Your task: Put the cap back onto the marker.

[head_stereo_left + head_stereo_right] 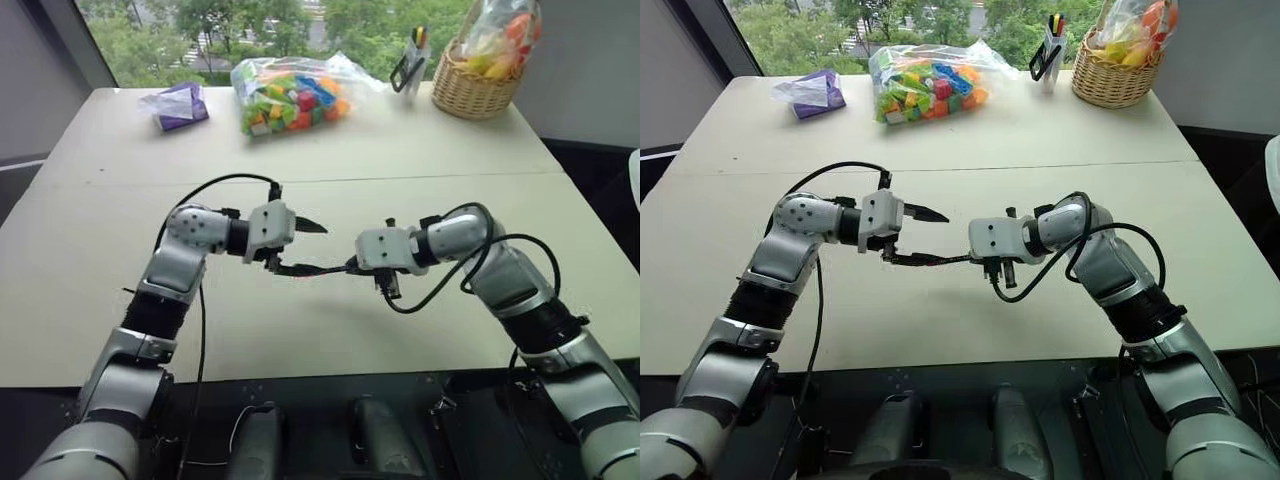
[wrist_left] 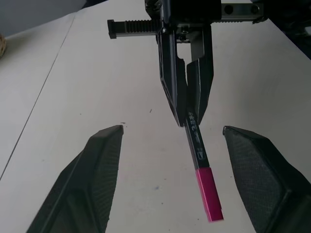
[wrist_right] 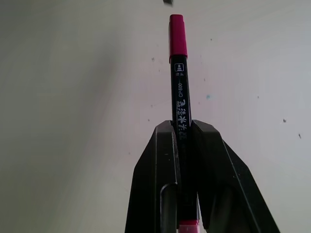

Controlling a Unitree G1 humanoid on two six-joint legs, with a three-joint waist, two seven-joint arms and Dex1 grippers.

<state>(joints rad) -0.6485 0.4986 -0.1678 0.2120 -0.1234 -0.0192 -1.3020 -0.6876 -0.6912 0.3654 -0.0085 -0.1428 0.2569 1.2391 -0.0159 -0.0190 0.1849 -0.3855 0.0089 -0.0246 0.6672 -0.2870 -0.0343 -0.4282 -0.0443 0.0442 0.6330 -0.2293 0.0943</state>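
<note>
Next, the right gripper releases the marker on the bare table [image 1: 505,268] well in front of the wicker basket.
My right gripper [image 3: 183,125] is shut on the slim black marker [image 3: 180,97] and holds it roughly level above the table [image 1: 300,330]. The red-pink cap [image 3: 178,36] sits on the marker's far end, in line with the barrel. My left gripper [image 1: 305,250] faces the right one and is open. Its fingers [image 2: 97,170] stand wide on either side of the capped end [image 2: 209,194] without touching it. In the head views the marker [image 1: 325,268] bridges the short gap between the two grippers.
At the table's far side lie a clear bag of coloured blocks [image 1: 290,95], a purple packet [image 1: 178,105], a pen holder [image 1: 412,60] and a wicker basket [image 1: 475,85]. Black cables loop over both forearms.
</note>
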